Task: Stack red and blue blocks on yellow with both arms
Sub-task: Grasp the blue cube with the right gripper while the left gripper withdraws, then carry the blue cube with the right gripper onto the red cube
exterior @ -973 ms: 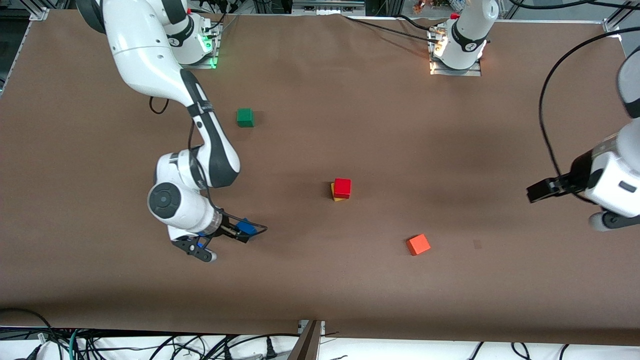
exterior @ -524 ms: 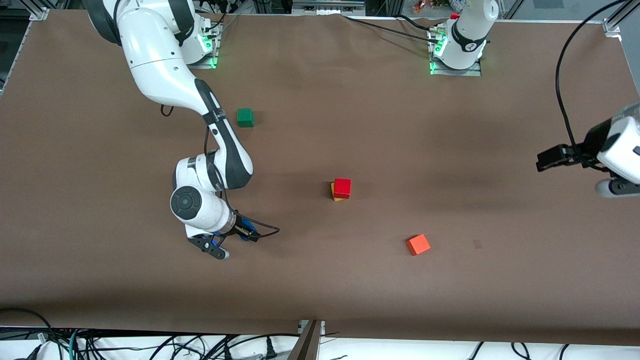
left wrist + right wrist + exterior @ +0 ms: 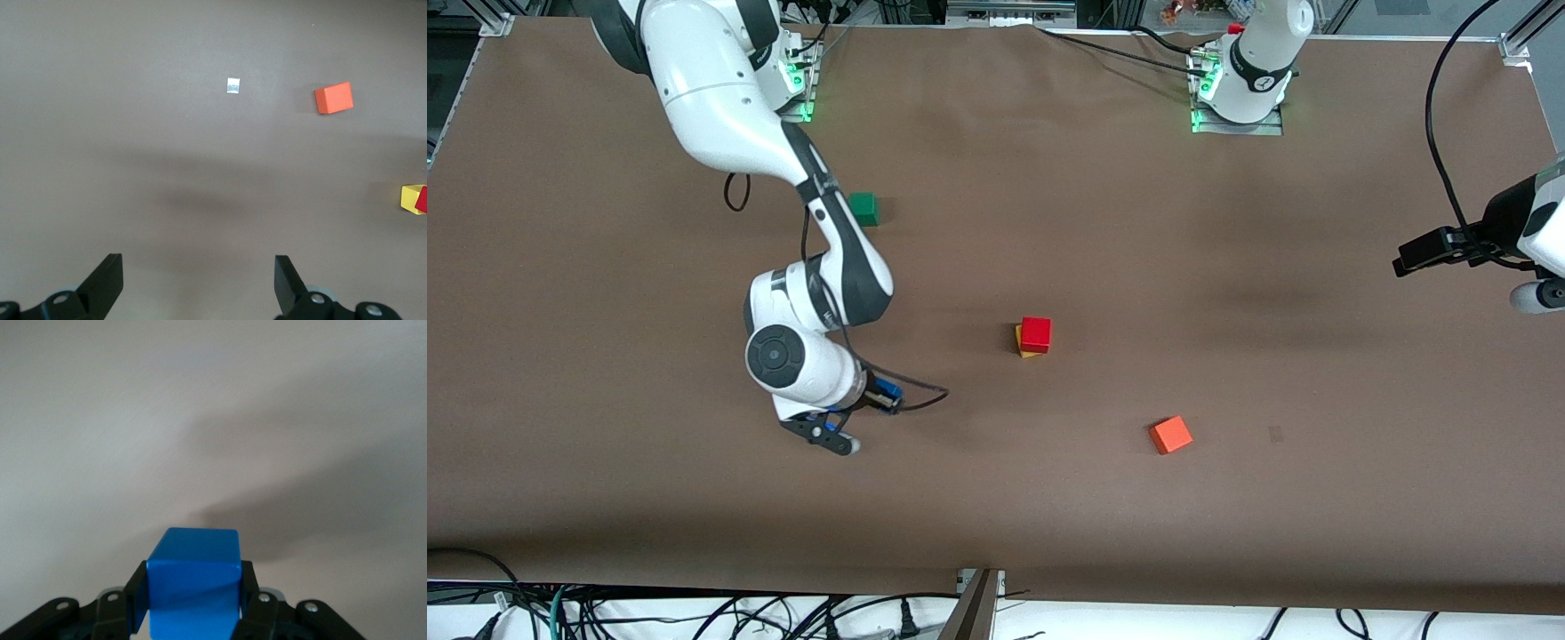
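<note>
My right gripper has the blue block now. It will let the block go on top of the red block (image 3: pixel 1036 332), near the middle of the table.
The red block (image 3: pixel 1036 332) sits on the yellow block (image 3: pixel 1021 345) near the table's middle, slightly askew, so a yellow edge shows. Both also show at the edge of the left wrist view, the red block (image 3: pixel 423 199) and the yellow block (image 3: pixel 409 198). My right gripper (image 3: pixel 886 397) is shut on the blue block (image 3: pixel 887 390) and holds it above the table, toward the right arm's end from the stack. In the right wrist view the blue block (image 3: pixel 193 563) fills the right gripper (image 3: pixel 193 593). My left gripper (image 3: pixel 197 283) is open and empty, and is raised at the left arm's end of the table (image 3: pixel 1416 256).
An orange cube (image 3: pixel 1170 435) lies nearer the front camera than the stack and also shows in the left wrist view (image 3: pixel 333 98). A green cube (image 3: pixel 863 208) lies near the right arm's base, partly covered by that arm. A small pale mark (image 3: pixel 233 85) is on the brown table.
My right gripper has carried the blue block toward the red-on-yellow stack. My left arm has drawn back toward its own end of the table, away from the front camera.
</note>
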`<state>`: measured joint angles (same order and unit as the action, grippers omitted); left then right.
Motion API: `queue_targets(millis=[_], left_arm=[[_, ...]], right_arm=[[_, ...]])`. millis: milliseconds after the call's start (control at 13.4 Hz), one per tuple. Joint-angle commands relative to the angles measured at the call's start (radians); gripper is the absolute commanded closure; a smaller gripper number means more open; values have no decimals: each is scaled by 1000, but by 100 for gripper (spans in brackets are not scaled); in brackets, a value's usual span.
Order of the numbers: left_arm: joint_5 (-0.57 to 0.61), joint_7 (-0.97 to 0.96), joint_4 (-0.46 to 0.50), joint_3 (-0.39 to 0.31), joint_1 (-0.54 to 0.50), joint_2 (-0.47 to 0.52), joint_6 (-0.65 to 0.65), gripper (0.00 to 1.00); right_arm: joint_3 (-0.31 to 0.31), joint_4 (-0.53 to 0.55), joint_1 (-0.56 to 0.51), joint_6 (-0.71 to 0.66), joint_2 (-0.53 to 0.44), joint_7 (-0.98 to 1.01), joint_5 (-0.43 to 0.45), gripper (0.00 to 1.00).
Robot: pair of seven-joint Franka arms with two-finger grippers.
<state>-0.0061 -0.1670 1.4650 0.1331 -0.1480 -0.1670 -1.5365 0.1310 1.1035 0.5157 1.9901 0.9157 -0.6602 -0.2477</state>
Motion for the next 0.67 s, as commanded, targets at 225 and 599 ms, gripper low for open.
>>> queue_targets(millis=[225, 599], left_arm=[[-9, 20, 6, 0, -2, 11, -19, 0], [17, 18, -6, 11, 4, 9, -19, 0]], right_arm=[[-33, -103, 153, -162, -72, 94, 24, 68], [-37, -119, 256, -24, -45, 79, 24, 68]])
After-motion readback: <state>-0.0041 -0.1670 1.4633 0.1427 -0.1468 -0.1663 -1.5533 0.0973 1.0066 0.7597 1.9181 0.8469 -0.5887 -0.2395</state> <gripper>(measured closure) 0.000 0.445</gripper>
